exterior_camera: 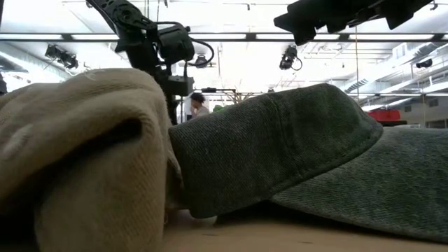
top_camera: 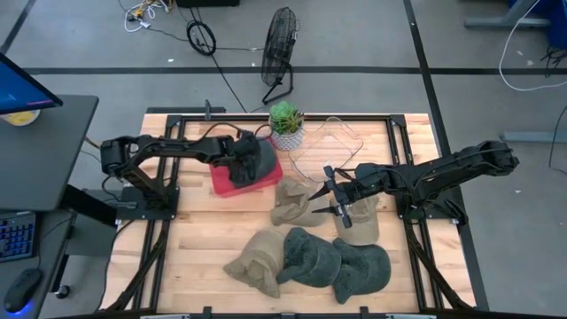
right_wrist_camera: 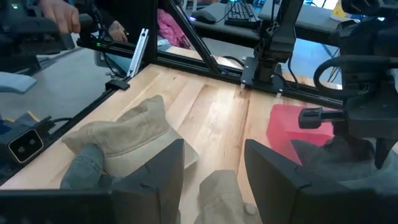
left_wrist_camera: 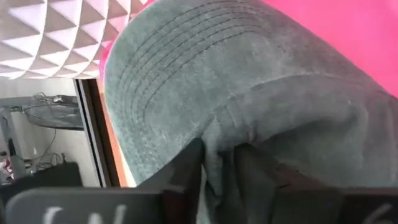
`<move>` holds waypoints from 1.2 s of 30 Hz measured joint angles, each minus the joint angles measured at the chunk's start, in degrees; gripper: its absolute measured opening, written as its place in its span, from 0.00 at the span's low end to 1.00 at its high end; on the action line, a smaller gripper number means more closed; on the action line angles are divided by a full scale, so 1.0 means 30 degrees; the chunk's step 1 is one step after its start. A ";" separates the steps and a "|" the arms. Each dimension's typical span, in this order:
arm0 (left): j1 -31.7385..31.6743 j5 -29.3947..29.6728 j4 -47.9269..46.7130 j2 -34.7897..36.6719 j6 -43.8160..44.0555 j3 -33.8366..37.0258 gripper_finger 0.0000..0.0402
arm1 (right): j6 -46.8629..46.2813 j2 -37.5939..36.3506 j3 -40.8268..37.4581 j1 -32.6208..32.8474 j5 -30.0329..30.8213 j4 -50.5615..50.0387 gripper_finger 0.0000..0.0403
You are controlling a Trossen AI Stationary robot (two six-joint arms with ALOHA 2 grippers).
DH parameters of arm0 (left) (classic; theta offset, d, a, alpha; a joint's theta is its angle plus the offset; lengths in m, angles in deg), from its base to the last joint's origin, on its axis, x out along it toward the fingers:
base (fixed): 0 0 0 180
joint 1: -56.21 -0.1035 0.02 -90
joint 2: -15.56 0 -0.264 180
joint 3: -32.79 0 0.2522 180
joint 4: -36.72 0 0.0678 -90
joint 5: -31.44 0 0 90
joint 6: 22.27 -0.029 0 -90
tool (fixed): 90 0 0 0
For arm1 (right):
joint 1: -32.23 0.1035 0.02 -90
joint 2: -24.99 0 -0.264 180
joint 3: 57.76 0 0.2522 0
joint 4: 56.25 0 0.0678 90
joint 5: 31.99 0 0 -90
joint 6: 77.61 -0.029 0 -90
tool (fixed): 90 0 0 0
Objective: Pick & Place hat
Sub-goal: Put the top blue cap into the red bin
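Observation:
The dark grey hat's brim hangs over the pink tray's edge, so I should open my left gripper, grab the hat again and settle it inside the tray (top_camera: 232, 181).
A dark grey hat (top_camera: 259, 157) sits over the pink tray (top_camera: 223, 182) at the table's far middle, and my left gripper (top_camera: 244, 164) is shut on it. In the left wrist view the hat's stitched brim (left_wrist_camera: 161, 81) fills the picture, with the tray (left_wrist_camera: 348, 37) behind. My right gripper (top_camera: 328, 195) is open and hovers above two tan hats (top_camera: 292, 202) (top_camera: 359, 220) lying on the table. Its own view shows the fingers (right_wrist_camera: 155, 168) spread over a tan hat (right_wrist_camera: 124, 140), touching nothing. My left gripper (left_wrist_camera: 221, 171) pinches a bunched fold of the grey hat's crown cloth (left_wrist_camera: 221, 146), just behind the brim, between its two fingers (left_wrist_camera: 186, 168). The fingers come slanting down from the table's left side. The hat is over the pink tray; I cannot tell whether it rests on it.
Another tan hat (top_camera: 257, 263) and two dark green hats (top_camera: 310, 255) (top_camera: 363, 268) lie at the near middle and fill the low view (exterior_camera: 280, 140). A potted plant (top_camera: 285, 124) and a clear container (top_camera: 330, 142) stand at the far edge. Bare wood lies to the left.

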 joint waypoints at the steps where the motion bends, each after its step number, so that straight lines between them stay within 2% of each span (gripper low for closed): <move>1: 0.0160 0.0137 -0.0026 0.0017 0.0020 -0.0002 0.28 | -0.0035 0.0000 0.0000 0.0000 0.0000 0.0019 0.43; 5: 0.0983 0.0635 -0.0210 0.0368 0.0274 -0.0132 0.35 | -0.0035 0.0000 0.0000 0.0000 0.0000 0.0361 0.43; 8: 0.1483 0.0750 -0.0065 0.0657 0.0438 -0.0335 0.35 | -0.0032 0.0000 0.0000 0.0000 0.0004 0.0532 0.43; 13: 0.1485 0.1241 -0.0239 0.0686 0.0924 -0.0335 0.25 | -0.0028 0.0000 0.0000 0.0000 0.0000 0.0647 0.43; 18: 0.1260 0.1340 -0.0773 0.0686 0.0976 -0.0342 0.05 | -0.0017 0.0000 0.0000 0.0000 0.0000 0.0685 0.43; 28: 0.2957 0.1756 -0.0747 0.2004 0.0585 -0.0357 0.01 | 0.0184 0.0000 0.0000 0.0000 0.0007 0.0488 0.43; 30: 0.3376 0.1205 -0.0747 0.2071 0.0936 -0.0372 0.01 | 0.0191 0.0000 0.0000 -0.0007 0.0007 0.0481 0.43; 34: 0.3565 -0.1748 -0.1561 0.1723 0.1880 -0.0379 0.01 | 0.0322 0.0000 0.0000 -0.0004 0.0007 0.0365 0.43; 36: 0.3438 -0.2280 -0.2090 0.1414 0.2973 -0.0379 0.02 | 0.0322 0.0000 -0.0007 -0.0001 0.0007 0.0344 0.43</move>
